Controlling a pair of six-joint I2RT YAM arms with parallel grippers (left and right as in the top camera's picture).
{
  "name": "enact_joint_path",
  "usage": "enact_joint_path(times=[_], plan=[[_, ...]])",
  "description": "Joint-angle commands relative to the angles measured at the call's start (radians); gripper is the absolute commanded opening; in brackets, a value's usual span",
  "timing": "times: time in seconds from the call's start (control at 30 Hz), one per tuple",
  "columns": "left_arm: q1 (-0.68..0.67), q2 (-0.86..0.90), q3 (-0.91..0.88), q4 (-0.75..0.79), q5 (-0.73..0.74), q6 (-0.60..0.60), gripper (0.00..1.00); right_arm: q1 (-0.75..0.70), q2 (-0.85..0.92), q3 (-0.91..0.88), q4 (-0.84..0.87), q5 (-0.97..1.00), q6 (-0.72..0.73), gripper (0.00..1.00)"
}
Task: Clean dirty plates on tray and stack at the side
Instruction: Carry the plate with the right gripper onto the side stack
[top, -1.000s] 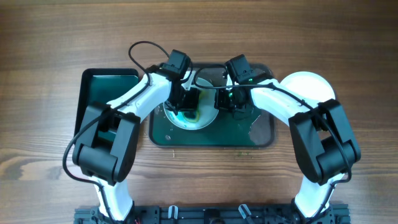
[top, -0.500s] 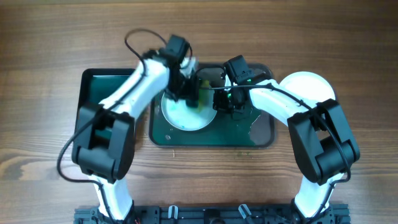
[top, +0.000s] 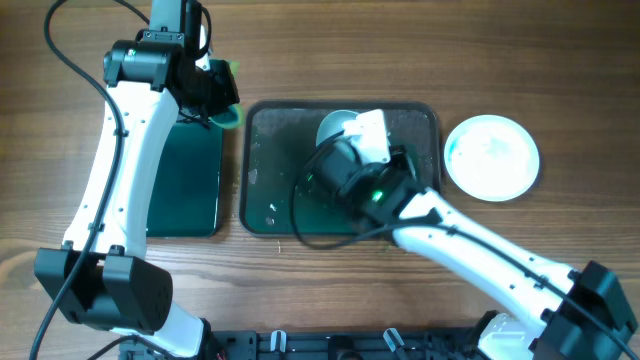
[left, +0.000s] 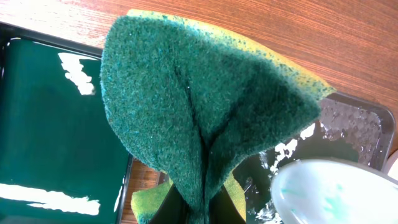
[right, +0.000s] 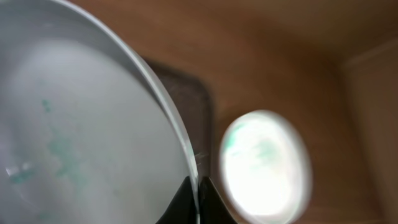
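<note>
Next, my right gripper lets go of the white plate on top of the teal-tinted plate (top: 490, 155) (right: 265, 166) next to the dark grey-green tray.
My right gripper (top: 338, 145) (right: 196, 190) is shut on the rim of a white plate (top: 334, 126) (right: 74, 124) with faint teal marks and holds it tilted above the dark grey-green tray (top: 280, 180). That plate also shows in the left wrist view (left: 336, 193). A second plate (top: 492, 155) (right: 264, 165) with a teal tint lies on the table right of the tray. My left gripper (top: 216, 100) (left: 202, 211) is shut on a folded green and yellow sponge (top: 229, 95) (left: 199, 112), held up just left of the tray. No third plate is in view.
A narrower glossy dark green tray (top: 180, 180) (left: 50, 137) lies left of the grey tray. The grey tray's floor (left: 348, 124) is wet with droplets. The right arm's link crosses the tray's front right corner.
My left arm swung up and left off the plate, taking the sponge with it. My right gripper lifted the plate off the tray and tilted it, and the arm swung toward the front.
</note>
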Motion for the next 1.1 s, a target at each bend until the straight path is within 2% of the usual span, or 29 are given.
enact_joint_path(times=[0.0,0.07,0.1,0.2,0.23,0.27,0.33,0.37,0.5,0.63,0.8,0.93,1.07], plan=[[-0.004,0.005,-0.002,0.003,-0.017,-0.012,0.04,0.109,-0.015,0.003,-0.01,0.452,-0.034,0.04],[-0.004,0.005,-0.002,0.003,-0.017,-0.012,0.04,0.175,-0.015,0.003,-0.001,0.587,-0.078,0.04],[-0.004,0.005,-0.002,0.003,-0.017,-0.012,0.04,0.208,-0.015,0.003,0.005,0.604,-0.116,0.04],[-0.004,0.005,-0.002,-0.001,-0.017,-0.012,0.04,0.235,-0.016,0.003,0.006,0.591,-0.087,0.04],[-0.004,0.005,-0.002,-0.002,-0.017,-0.012,0.04,0.229,-0.016,0.003,0.001,0.47,-0.067,0.04],[-0.005,0.005,-0.002,-0.006,-0.017,-0.012,0.04,0.203,-0.027,0.003,-0.029,0.225,-0.004,0.04],[-0.004,0.005,-0.002,-0.022,-0.018,-0.012,0.04,0.086,-0.075,0.003,-0.101,-0.107,0.27,0.04],[-0.004,0.005,-0.002,-0.03,-0.021,-0.012,0.04,-0.022,-0.12,0.003,-0.099,-0.275,0.281,0.04],[-0.004,0.005,-0.002,-0.045,-0.032,-0.012,0.04,-0.436,-0.299,0.003,-0.134,-0.599,0.204,0.04],[-0.004,0.005,-0.002,-0.071,-0.069,-0.012,0.04,-0.902,-0.296,0.002,-0.152,-0.702,0.1,0.04],[-0.003,0.005,-0.002,-0.092,-0.096,-0.012,0.04,-1.113,-0.173,-0.116,0.007,-0.709,0.076,0.04],[-0.003,0.005,-0.002,-0.121,-0.129,-0.012,0.04,-1.145,-0.052,-0.206,0.155,-0.71,0.059,0.04],[0.014,0.003,-0.002,-0.155,-0.14,-0.017,0.04,-1.145,0.076,-0.213,0.211,-0.733,0.019,0.05]])
